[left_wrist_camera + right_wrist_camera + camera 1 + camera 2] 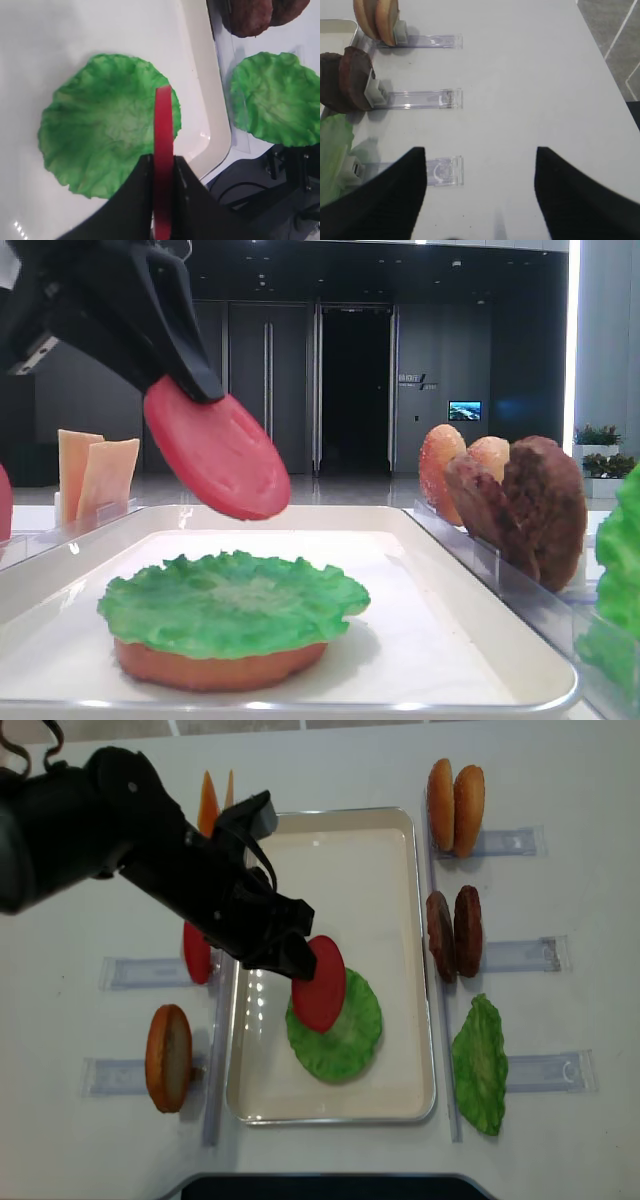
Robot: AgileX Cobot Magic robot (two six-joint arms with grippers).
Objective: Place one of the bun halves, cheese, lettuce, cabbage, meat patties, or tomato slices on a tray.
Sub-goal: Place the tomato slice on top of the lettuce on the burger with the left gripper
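Note:
Next, my left gripper lets go of the red tomato slice on the middle of the green lettuce leaf [338,1022] [111,126] in the tray.
My left gripper [300,960] is shut on a red tomato slice [320,985], which it holds tilted in the air. The slice [218,455] hangs just above a green lettuce leaf [230,605] lying on an orange bun half [220,665] in the white tray [480,580]. In the left wrist view the slice [163,145] shows edge-on between the black fingers [187,200], over the right side of the leaf [100,125]. My right gripper [480,150] is open over bare white table, with nothing between its fingers.
Right of the tray stand two buns [455,795], two patties [455,935] and a loose lettuce leaf [480,1065] in clear holders. On the left are cheese slices [207,800], another tomato slice [196,955] and a bun half [168,1058].

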